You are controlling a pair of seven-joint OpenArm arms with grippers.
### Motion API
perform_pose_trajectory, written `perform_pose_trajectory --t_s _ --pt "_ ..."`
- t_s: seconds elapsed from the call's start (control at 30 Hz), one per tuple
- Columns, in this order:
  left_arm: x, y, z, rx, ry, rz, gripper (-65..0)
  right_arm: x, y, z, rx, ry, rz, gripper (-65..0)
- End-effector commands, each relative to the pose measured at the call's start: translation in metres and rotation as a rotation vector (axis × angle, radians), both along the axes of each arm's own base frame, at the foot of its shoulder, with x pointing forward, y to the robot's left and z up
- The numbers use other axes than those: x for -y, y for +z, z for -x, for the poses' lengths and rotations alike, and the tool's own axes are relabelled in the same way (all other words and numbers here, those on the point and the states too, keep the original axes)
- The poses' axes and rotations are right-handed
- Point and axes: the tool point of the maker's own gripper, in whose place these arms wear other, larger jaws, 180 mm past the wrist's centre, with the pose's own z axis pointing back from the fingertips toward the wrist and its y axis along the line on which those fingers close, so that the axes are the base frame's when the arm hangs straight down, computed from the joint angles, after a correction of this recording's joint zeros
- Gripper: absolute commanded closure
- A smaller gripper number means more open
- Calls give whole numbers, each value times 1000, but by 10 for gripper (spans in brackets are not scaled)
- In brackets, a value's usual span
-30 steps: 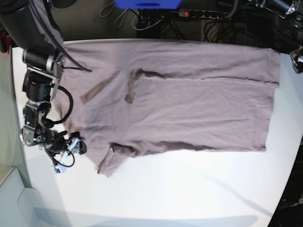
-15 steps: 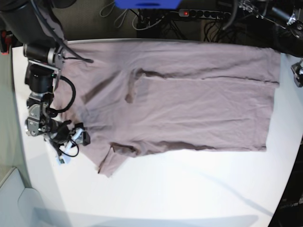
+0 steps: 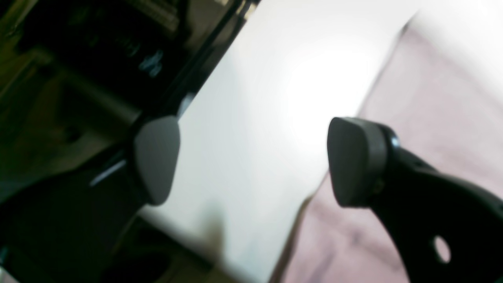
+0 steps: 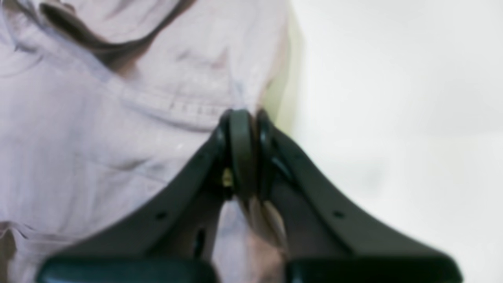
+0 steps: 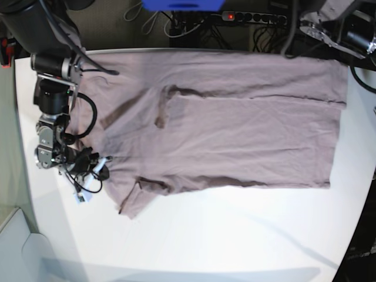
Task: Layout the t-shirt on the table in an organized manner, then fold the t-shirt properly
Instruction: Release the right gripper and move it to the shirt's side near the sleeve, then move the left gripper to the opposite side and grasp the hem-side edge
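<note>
Next, my left gripper grips the t-shirt at its far corner (image 5: 327, 182) (image 3: 404, 42), at the end farthest from my right gripper.
The mauve t-shirt (image 5: 235, 135) lies spread across the white table (image 5: 235, 235), with a folded-over crease near its left part and a sleeve (image 5: 134, 200) sticking out toward the front. My right gripper (image 5: 101, 165) is at the shirt's left edge. In the right wrist view the right gripper (image 4: 243, 118) is shut, pinching the t-shirt (image 4: 98, 118) at its stitched hem beside bare table (image 4: 393, 98). My left gripper (image 3: 251, 161) stands open with nothing between its fingers (image 3: 353, 157). It hovers over the table (image 3: 275, 98) near that table's edge, beside the t-shirt (image 3: 432, 98).
A power strip (image 5: 252, 16), cables and a blue object (image 5: 182, 4) lie beyond the table's far edge. A pale grey bin corner (image 5: 17, 247) sits off the front left. The table's edge curves at the right (image 5: 361, 194).
My right gripper has slid right onto the shirt's left edge and shut on it. The left arm has shifted at the top right of the base view.
</note>
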Motion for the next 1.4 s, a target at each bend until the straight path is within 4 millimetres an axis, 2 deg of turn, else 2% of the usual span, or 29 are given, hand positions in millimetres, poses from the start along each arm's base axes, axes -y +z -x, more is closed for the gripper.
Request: perform_pose_trajectory --t_s 0.0,0.13,0.27,0.33,0.43,0.5,0.57,0.67,0.73,0.9,1.07,1.2,1.37 --pt "-4 18 -17 46 -28 -28 -571 8 15 -12 40 -8 12 0" --pt "20 14 -82 79 -206 -31 -571 8 14 -11 37 -7 12 0" --pt "46 -9 -132 63 -340 -53 -571 8 14 -11 34 -7 13 0" --pt "57 -24 -150 63 -386 -45 -571 8 14 -11 33 -7 14 0" --pt "83 -49 -177 39 -470 -6 -570 9 14 -10 33 -7 15 0" --pt "90 -65 -183 12 -492 23 -569 9 10 -6 24 -9 15 0" --pt "98 -68 -195 39 -489 70 -569 12 7 -4 18 -11 19 0" --pt "104 -76 -199 79 -471 123 -569 17 7 -2 15 -16 27 0" --pt "105 -71 -204 108 -469 117 -568 17 7 -2 15 -18 26 0" --pt "77 -80 -199 68 -320 58 -568 24 8 -2 15 -23 35 0" --pt "83 -86 -197 59 -328 68 -569 26 5 2 8 -25 38 0" --pt "110 -98 -201 25 -391 72 -568 26 3 4 3 -25 38 0" --pt "122 -114 -194 -50 -452 34 -567 26 2 4 2 -25 38 0"
